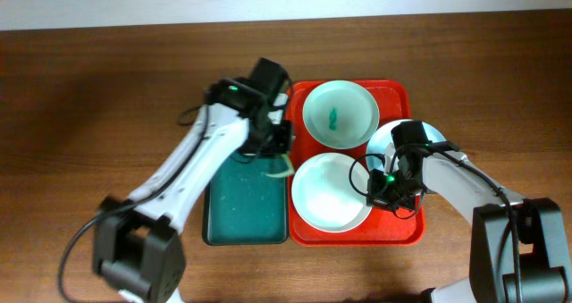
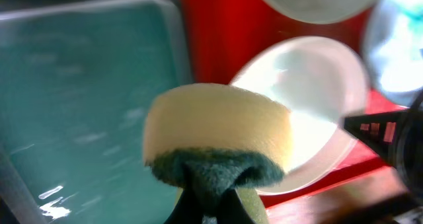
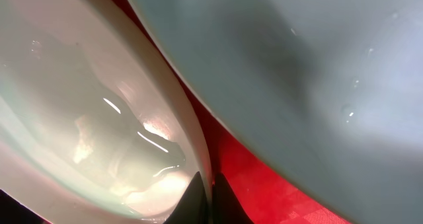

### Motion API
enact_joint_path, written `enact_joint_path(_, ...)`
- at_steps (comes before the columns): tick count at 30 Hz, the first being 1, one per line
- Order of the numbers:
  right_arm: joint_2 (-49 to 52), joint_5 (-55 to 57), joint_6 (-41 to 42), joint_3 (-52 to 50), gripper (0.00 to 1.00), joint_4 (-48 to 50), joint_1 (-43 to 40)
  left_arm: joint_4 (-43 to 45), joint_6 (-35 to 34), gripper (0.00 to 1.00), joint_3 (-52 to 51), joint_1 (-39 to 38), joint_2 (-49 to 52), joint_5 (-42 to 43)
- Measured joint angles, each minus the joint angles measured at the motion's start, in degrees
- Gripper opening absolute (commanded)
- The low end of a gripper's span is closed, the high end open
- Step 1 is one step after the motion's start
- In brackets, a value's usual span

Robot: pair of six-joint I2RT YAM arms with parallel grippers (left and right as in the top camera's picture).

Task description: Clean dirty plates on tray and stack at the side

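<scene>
The near plate will leave my right gripper on the wooden table (image 1: 485, 162), beside the half-hidden plate, off the red tray.
The red tray (image 1: 402, 230) holds three pale plates. The far plate (image 1: 340, 113) has a teal smear in its centre. The near plate (image 1: 329, 194) looks clean. The right plate (image 1: 386, 140) is partly hidden under my right arm. My right gripper (image 1: 379, 194) is shut on the near plate's right rim; in the right wrist view the jaws (image 3: 210, 187) pinch that rim (image 3: 192, 138). My left gripper (image 1: 281, 153) is shut on a yellow-and-green sponge (image 2: 218, 131), held at the border between the two trays, left of the near plate (image 2: 310, 105).
A dark green tray (image 1: 246, 205) with a wet surface lies directly left of the red tray, also seen in the left wrist view (image 2: 79, 85). The wooden table (image 1: 89, 115) surrounds both. The right plate (image 3: 297, 65) looms close above the right jaws.
</scene>
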Motion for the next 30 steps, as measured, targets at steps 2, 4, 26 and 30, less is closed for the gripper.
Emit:
enact_joint_path(2,0.0,0.0,-0.1,0.0,0.04,0.0,0.0,-3.1,0.6,0.0,0.0,1.7,-1.6,-6.7)
enact_joint_path(4,0.0,0.2,-0.2,0.0,0.04,-0.2,0.0,-1.0,1.0,0.0,-3.9,2.8,-1.6,-11.8)
enact_joint_path(26,-6.3,19.5,2.4,30.0,0.04,-9.9,26.1,9.5,1.3,1.0,-14.0,24.5,-35.7,-2.3)
enact_joint_path(30,-4.1,35.3,4.8,29.9,0.04,-7.8,37.7,9.2,1.3,1.0,-14.0,25.7,-39.6,-2.3)
